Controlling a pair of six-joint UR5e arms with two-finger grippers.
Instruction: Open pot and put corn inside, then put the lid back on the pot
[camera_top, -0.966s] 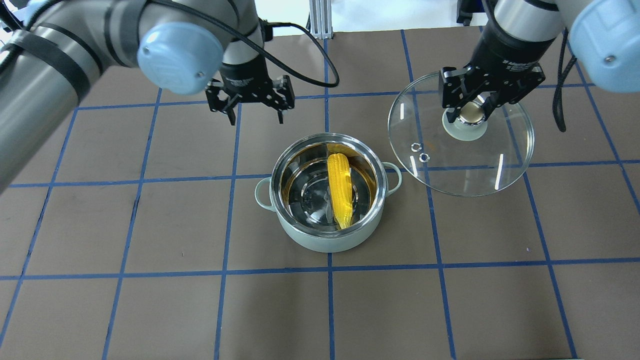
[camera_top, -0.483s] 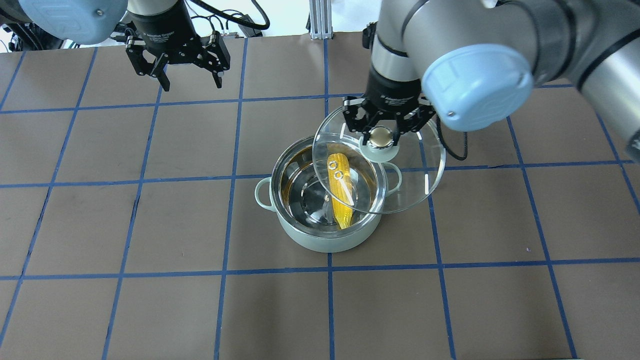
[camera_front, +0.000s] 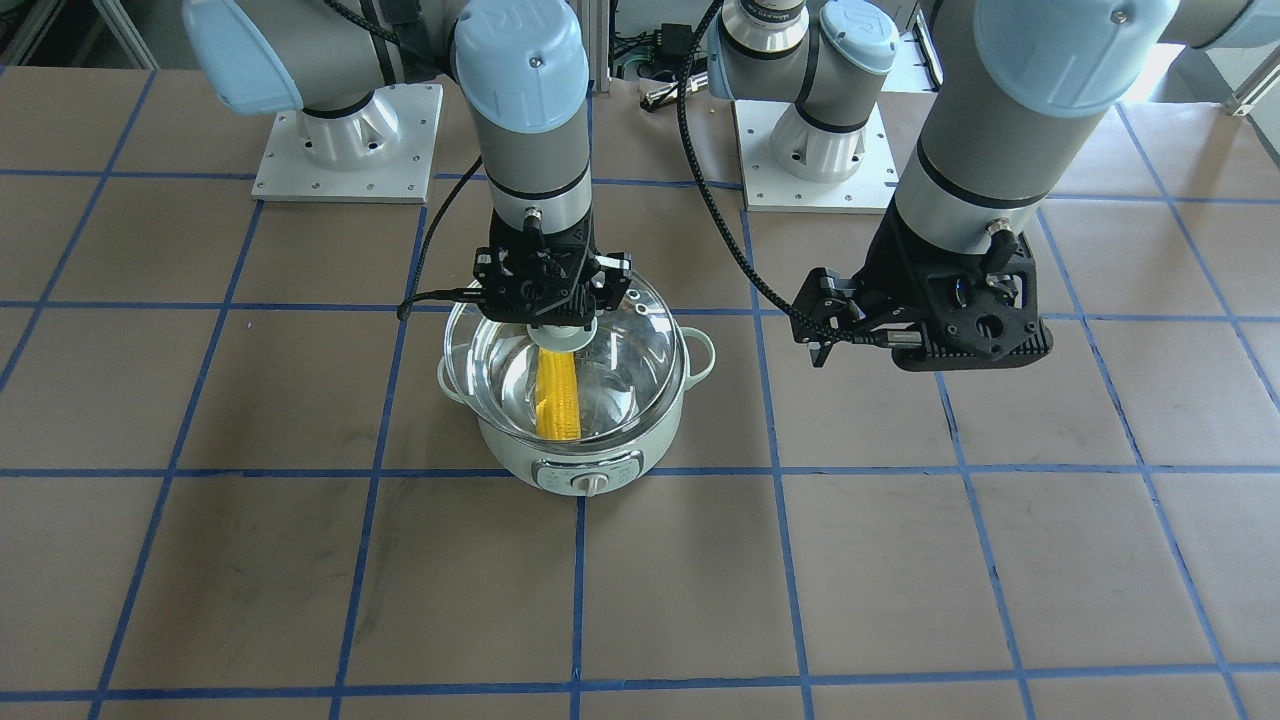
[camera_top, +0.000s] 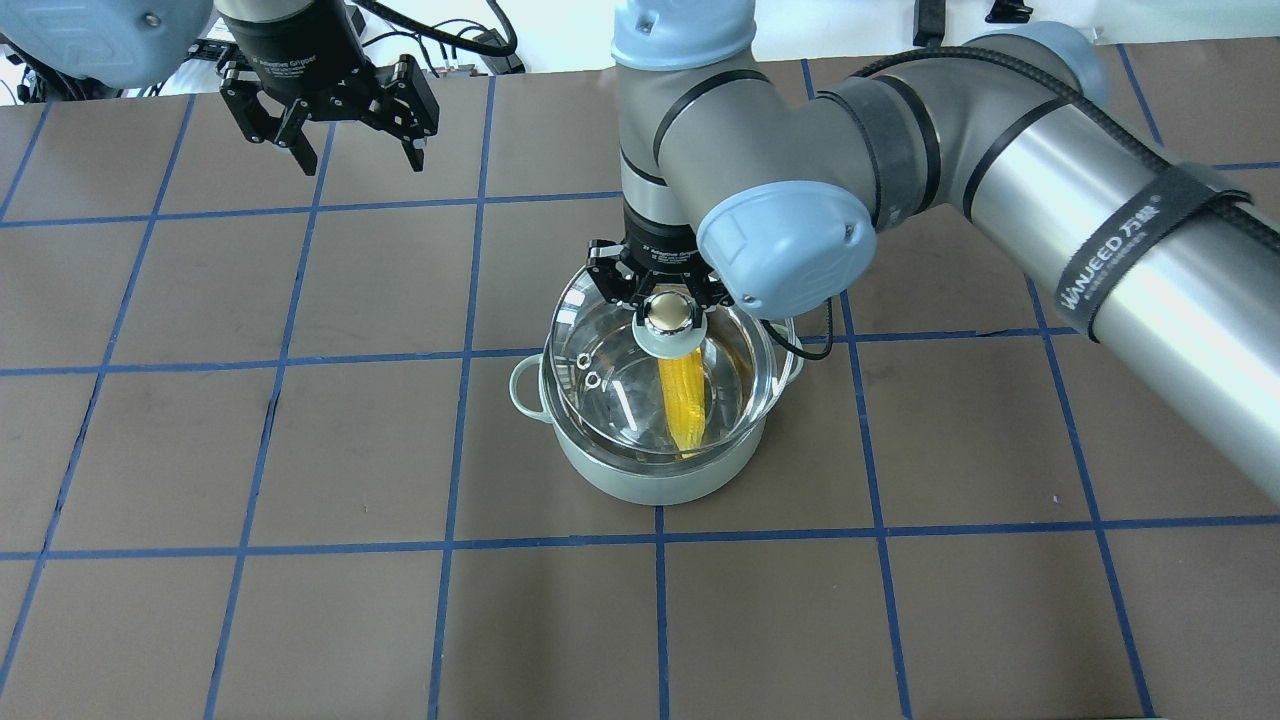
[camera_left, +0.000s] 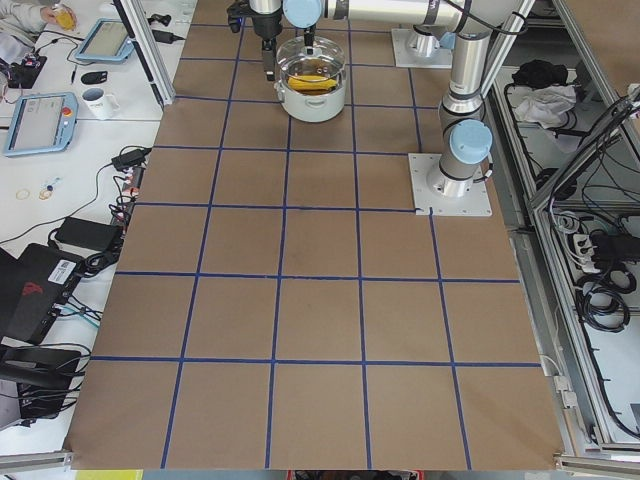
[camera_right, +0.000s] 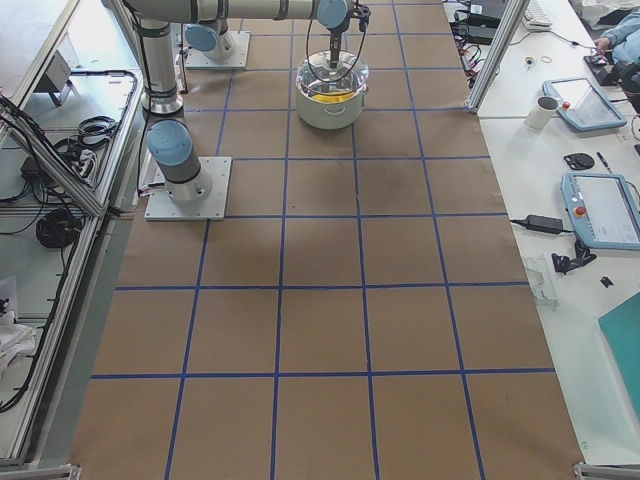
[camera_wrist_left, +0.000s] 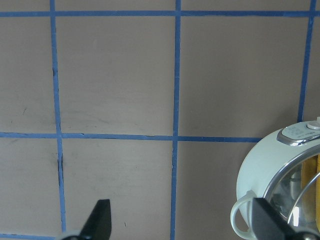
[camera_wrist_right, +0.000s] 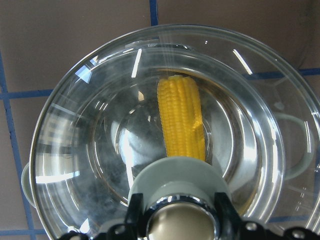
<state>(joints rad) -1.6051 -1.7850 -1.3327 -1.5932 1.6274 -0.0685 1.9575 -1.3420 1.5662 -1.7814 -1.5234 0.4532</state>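
Note:
Next, I let go of the glass lid with my right gripper squarely on the pale green pot's rim (camera_front: 578, 370) (camera_wrist_right: 166, 154), so that it covers the yellow corn.
The pale green pot (camera_top: 640, 480) stands mid-table with the yellow corn (camera_top: 685, 405) lying inside it. My right gripper (camera_top: 670, 312) is shut on the knob (camera_wrist_right: 182, 222) of the glass lid (camera_top: 600, 385) and holds the lid over the pot's mouth, slightly off toward the robot's side. I cannot tell whether the lid touches the rim. The front view shows the pot (camera_front: 510, 445), lid (camera_front: 640, 340), corn (camera_front: 558, 395) and right gripper (camera_front: 555, 315). My left gripper (camera_top: 360, 162) is open and empty, far back and left of the pot; it also shows in the front view (camera_front: 812, 338).
The table (camera_top: 300, 600) is brown paper with a blue tape grid. The two arm bases (camera_front: 345, 150) stand at the robot's side. The right arm's elbow (camera_top: 780, 245) hangs over the pot's back right. The left wrist view shows the pot's side and loop handle (camera_wrist_left: 240, 220).
My right gripper has carried the lid leftward from the pot's right to over its mouth and lowered it. My left gripper has drawn back to the far left, still open.

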